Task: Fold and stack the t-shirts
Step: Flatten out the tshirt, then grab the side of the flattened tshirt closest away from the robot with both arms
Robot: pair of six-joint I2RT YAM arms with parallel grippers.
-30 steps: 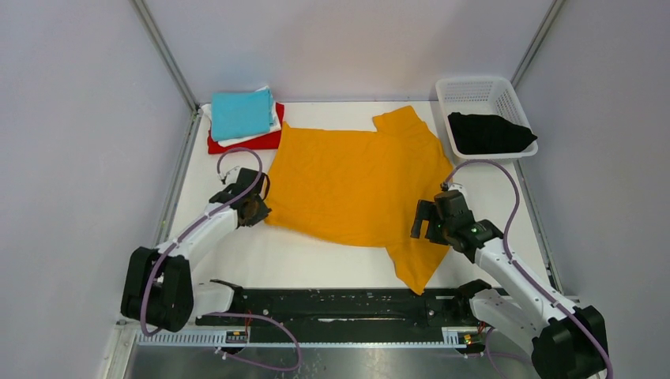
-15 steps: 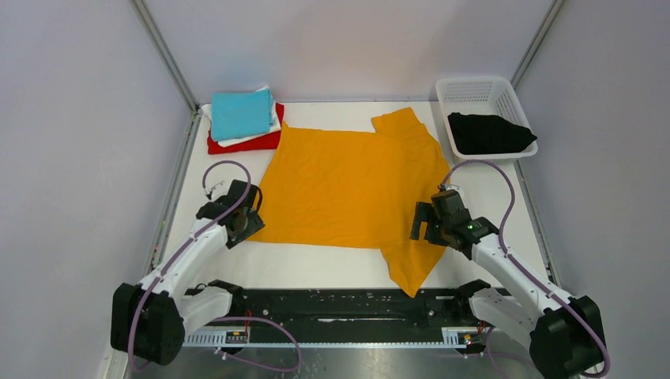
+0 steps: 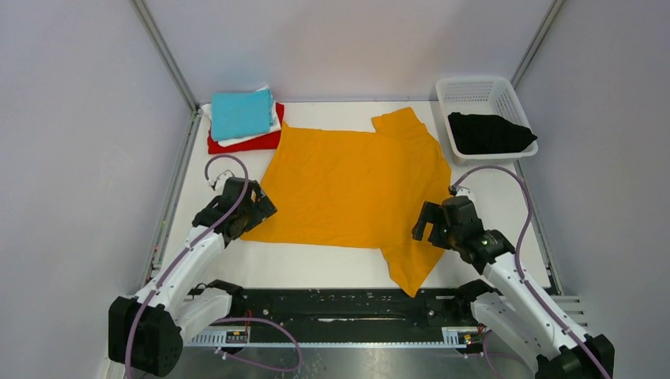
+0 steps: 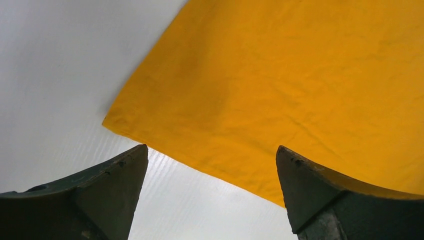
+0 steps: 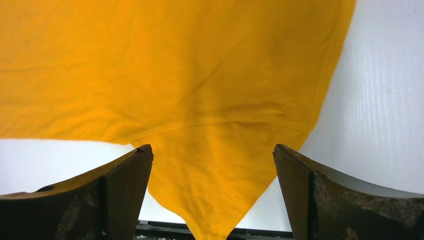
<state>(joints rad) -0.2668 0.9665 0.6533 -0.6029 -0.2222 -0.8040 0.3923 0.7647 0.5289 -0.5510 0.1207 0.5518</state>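
Observation:
My left gripper has its open fingers short of the t-shirt's hem corner, so it should move over and pinch the t-shirt's near edge [image 4: 131,135] next to that corner before folding.
The orange-yellow t-shirt [image 3: 355,185] lies spread flat in the middle of the white table, one sleeve pointing to the near edge and one to the far right. My left gripper [image 3: 251,212] hovers open at its near-left corner; in the left wrist view the hem corner [image 4: 280,85] lies flat just beyond my gripper [image 4: 211,148], nothing between the fingers. My right gripper [image 3: 427,225] is open over the near sleeve [image 5: 175,65], whose tip hangs between the spread fingers [image 5: 212,147], untouched. A black t-shirt [image 3: 487,133] sits in the basket.
A folded stack stands at the far left corner: teal t-shirt [image 3: 241,113] on top, a white one [image 3: 237,140] under it, a red one [image 3: 257,142] at the bottom. The white mesh basket [image 3: 474,83] is at the far right. Metal frame posts bound the table.
My left gripper dragged the shirt's near-left corner toward the near left, then opened and let it go. The right gripper has shifted slightly nearer and stayed open.

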